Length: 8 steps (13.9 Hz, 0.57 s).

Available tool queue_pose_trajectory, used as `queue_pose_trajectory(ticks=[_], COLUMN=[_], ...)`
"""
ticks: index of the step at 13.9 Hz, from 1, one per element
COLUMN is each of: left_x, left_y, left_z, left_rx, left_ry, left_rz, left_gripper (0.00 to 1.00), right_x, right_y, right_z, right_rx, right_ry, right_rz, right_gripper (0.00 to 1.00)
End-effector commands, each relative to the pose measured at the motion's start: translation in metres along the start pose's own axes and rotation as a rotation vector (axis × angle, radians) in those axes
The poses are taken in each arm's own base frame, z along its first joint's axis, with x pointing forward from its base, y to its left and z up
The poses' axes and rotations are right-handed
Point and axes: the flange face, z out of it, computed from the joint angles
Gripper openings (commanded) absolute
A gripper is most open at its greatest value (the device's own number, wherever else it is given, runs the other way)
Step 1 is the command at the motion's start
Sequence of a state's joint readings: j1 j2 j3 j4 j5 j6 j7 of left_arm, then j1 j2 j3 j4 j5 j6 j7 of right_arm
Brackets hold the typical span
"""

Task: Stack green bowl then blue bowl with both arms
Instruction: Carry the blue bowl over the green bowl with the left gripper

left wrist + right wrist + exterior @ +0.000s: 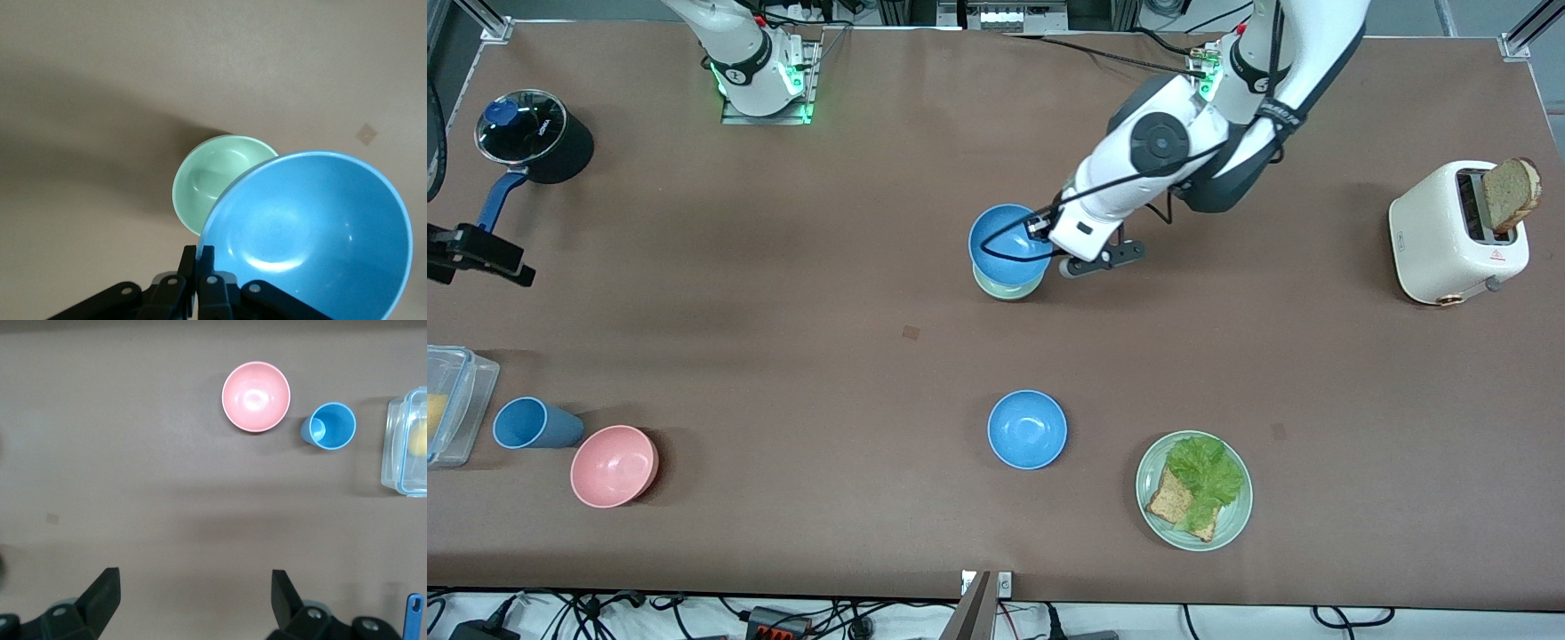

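Note:
My left gripper will let go of the sky-blue bowl down inside the pale green bowl [1009, 263] [225, 187], with the sky-blue bowl's rim resting within the green one.
The pale green bowl [1009, 286] stands upright on the table near its middle; it also shows in the left wrist view [213, 177]. My left gripper [1040, 231] is shut on the rim of a sky-blue bowl [1003, 236] and holds it tilted just over the green bowl, covering most of it. In the left wrist view the fingers [200, 267] pinch the blue bowl's [313, 233] rim. Whether the two bowls touch I cannot tell. My right gripper [193, 587] is open and empty, waiting high over the right arm's end of the table.
A second blue bowl [1027, 429] and a green plate [1193, 489] of lettuce and bread lie nearer the front camera. A pink bowl [614, 465], blue cup [534, 424], clear container [454, 404] and black pot [534, 133] are at the right arm's end; a toaster [1458, 231] stands at the left arm's.

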<state>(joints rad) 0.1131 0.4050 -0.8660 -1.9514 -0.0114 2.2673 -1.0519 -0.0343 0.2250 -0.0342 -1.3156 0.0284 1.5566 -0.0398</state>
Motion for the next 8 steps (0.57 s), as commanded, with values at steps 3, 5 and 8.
queue_pose_trajectory(ticks=[3, 5, 8], left_x=[-0.003, -0.007, -0.014], left_y=[-0.007, -0.008, -0.012], left_z=[0.039, 0.045, 0.065], left_rx=[0.004, 0.013, 0.018], left_ry=[0.066, 0.068, 0.094], left_rz=[-0.012, -0.005, 0.012], left_gripper=[0.00, 0.00, 0.00], right_x=[-0.038, -0.054, -0.069], right_y=[-0.003, -0.002, -0.002], right_z=[0.014, 0.023, 0.035], right_rx=[-0.072, -0.070, -0.056], right_ry=[-0.009, 0.005, 0.009], right_rz=[-0.011, -0.012, -0.015], right_gripper=[1.00, 1.00, 1.00])
